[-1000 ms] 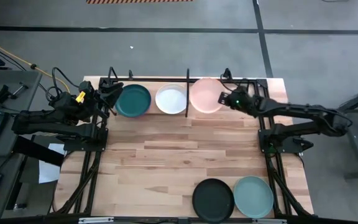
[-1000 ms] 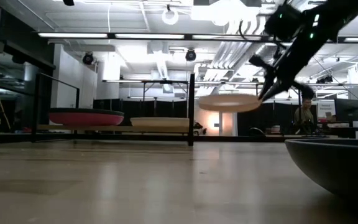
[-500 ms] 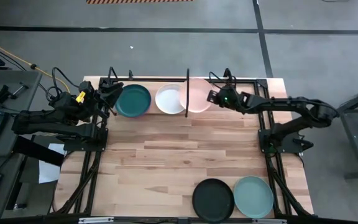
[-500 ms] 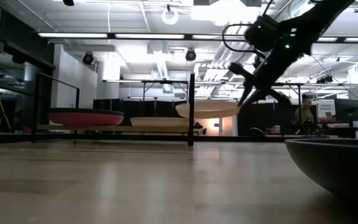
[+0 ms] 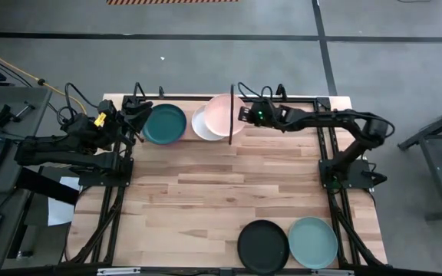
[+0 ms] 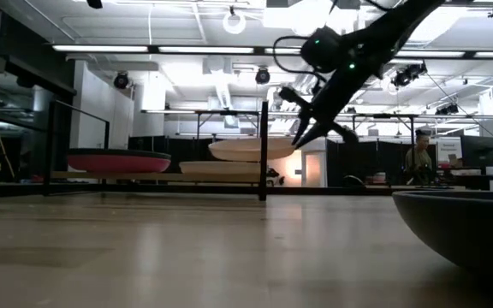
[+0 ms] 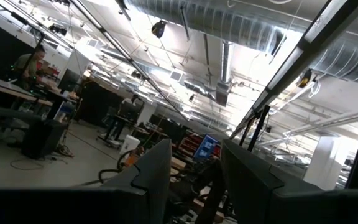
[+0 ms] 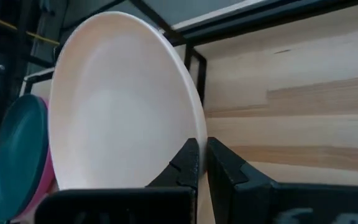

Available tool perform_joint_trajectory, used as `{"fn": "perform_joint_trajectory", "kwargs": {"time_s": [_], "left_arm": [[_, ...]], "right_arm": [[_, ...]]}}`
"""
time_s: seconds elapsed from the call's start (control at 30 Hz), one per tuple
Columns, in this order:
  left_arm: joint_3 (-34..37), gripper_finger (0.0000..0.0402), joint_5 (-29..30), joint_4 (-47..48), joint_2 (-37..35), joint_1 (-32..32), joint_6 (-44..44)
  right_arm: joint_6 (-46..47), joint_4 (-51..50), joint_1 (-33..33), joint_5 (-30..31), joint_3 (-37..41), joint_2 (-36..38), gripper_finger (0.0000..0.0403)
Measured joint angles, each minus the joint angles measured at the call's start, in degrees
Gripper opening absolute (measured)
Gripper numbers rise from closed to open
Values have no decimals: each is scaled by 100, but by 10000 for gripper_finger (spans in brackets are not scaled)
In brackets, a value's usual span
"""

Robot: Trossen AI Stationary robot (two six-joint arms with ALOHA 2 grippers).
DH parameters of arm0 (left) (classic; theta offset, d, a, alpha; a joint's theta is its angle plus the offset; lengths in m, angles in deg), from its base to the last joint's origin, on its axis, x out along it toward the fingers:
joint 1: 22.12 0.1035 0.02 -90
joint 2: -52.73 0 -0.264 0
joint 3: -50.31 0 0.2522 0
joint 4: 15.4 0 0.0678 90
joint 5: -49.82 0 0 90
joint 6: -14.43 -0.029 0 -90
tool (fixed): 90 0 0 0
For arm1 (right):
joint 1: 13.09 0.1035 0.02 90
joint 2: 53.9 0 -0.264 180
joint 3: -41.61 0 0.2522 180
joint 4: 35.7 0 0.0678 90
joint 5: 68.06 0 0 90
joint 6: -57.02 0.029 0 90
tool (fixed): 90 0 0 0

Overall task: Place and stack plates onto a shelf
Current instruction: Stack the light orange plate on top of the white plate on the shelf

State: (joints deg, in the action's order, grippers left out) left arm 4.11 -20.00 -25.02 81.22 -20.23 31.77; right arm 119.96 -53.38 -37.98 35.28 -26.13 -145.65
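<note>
My right gripper is going to let go of the pale peach plate on top of the white plate (image 5: 209, 121), next to the dark teal plate. The peach plate hovers inside the rod shelf.
My right gripper (image 5: 244, 115) is shut on the pale peach plate (image 5: 222, 115) at the table's far edge, inside the black rod shelf (image 5: 231, 92). The shelf's divider bar crosses the plate in the high view. The peach plate (image 6: 251, 149) hovers partly over the white plate (image 6: 221, 169), which lies flat on the shelf floor. The dark teal plate (image 5: 165, 124) lies on the magenta plate (image 6: 118, 161) at the shelf's left end. The black plate (image 5: 263, 245) and the grey-green plate (image 5: 313, 241) lie near the near edge. My left gripper (image 7: 194, 174) waits open at the far left corner. My right gripper pinches the peach plate's right-hand rim (image 8: 194, 134) between its two fingers (image 8: 188, 163), one on each face of the rim. The fingers come from the table's right, slanting down. The plate is lifted clear and about level, just above the white plate.
The shelf's upright post (image 6: 264, 150) stands in front of the held plate. The left arm (image 5: 67, 146) lies along the left far corner. Bare wood (image 5: 221, 192) fills the table's middle. A person (image 6: 418, 162) stands far off in the room.
My right gripper has moved toward the table's left along the far edge, still shut on the peach plate. The plate has passed from the shelf's right half across the divider bar and now overlaps the white plate. It sits a little lower than a second ago.
</note>
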Motion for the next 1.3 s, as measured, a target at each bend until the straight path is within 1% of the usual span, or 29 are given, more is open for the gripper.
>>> {"fn": "perform_joint_trajectory", "kwargs": {"time_s": [0.23, 0.43, 0.67, 0.97, 1.1, 1.3], "left_arm": [[0, 131, -1, -2, 0, 0, 0], [0, 131, -1, -3, 0, 0, 0], [0, 131, -1, 0, 0, 0, 0], [0, 131, -1, 0, 0, 0, 0], [0, 131, -1, 0, 0, 0, 0], [0, 131, -2, 0, 0, 0, 2]], "right_arm": [[-114, 44, 0, -193, -641, -652, 0], [-302, 53, 7, -437, -1096, -984, 0], [-452, 36, 15, -545, -1190, -1060, 0], [-452, 16, 15, -544, -1181, -1060, 3], [-531, 7, 15, -542, -1178, -1060, 28], [-658, 9, 15, -541, -1178, -1060, 99]]}}
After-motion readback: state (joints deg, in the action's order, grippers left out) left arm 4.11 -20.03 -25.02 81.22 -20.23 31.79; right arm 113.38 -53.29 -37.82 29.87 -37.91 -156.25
